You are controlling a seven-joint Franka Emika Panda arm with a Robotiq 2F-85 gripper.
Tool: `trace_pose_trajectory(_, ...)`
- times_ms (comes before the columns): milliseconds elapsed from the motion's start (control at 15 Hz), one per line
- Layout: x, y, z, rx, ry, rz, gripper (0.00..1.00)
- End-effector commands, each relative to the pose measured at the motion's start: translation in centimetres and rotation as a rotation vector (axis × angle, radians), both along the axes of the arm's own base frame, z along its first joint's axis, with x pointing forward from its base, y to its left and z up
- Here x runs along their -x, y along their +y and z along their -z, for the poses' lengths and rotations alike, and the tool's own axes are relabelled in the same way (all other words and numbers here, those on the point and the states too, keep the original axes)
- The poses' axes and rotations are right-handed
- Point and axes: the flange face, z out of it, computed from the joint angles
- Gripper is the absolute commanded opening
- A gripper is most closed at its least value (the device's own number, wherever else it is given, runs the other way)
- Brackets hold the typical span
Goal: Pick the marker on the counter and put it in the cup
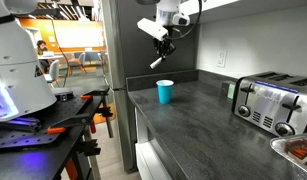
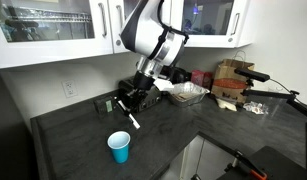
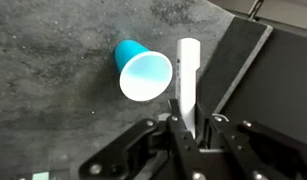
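Observation:
My gripper will release the marker inside the blue cup [image 1: 166, 87] [image 3: 146, 75] near the edge of the counter, so it leans against the cup's rim.
My gripper [image 3: 186, 122] is shut on the marker [image 3: 187, 75], whose whitish end sticks out beyond the fingertips. In both exterior views the gripper [image 1: 163, 50] [image 2: 133, 108] hangs above the counter [image 1: 198, 115] [image 2: 163, 135] with the marker [image 1: 158, 62] [image 2: 134, 122] pointing down at a slant. The blue cup [image 1: 165, 91] [image 2: 119, 147] stands upright on the counter below and a little aside. In the wrist view the cup [image 3: 143, 70] shows its open mouth just to the left of the marker tip.
A silver toaster [image 1: 270, 103] stands at the right of the counter with a small green thing [image 1: 231, 90] beside it. A tray with food [image 1: 298, 152] sits near the front. Boxes and clutter [image 2: 228, 85] lie along the other counter. The counter edge runs close to the cup.

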Motion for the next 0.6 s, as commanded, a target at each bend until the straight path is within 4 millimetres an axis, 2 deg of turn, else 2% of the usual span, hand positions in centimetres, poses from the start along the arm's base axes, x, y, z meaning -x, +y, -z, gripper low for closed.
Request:
trace_pose_trajectory(0, -1.6, 0.1, 1.5, -0.169, -0.066, -0.085, 0.05)
trace_pose_trajectory(333, -2.9, 1.5, 6.0, -0.36, -0.086, -0.278, 0.05)
trace_pose_trajectory(533, -3.6, 1.8, 8.4, -0.456, -0.049, -0.325, 0.05)
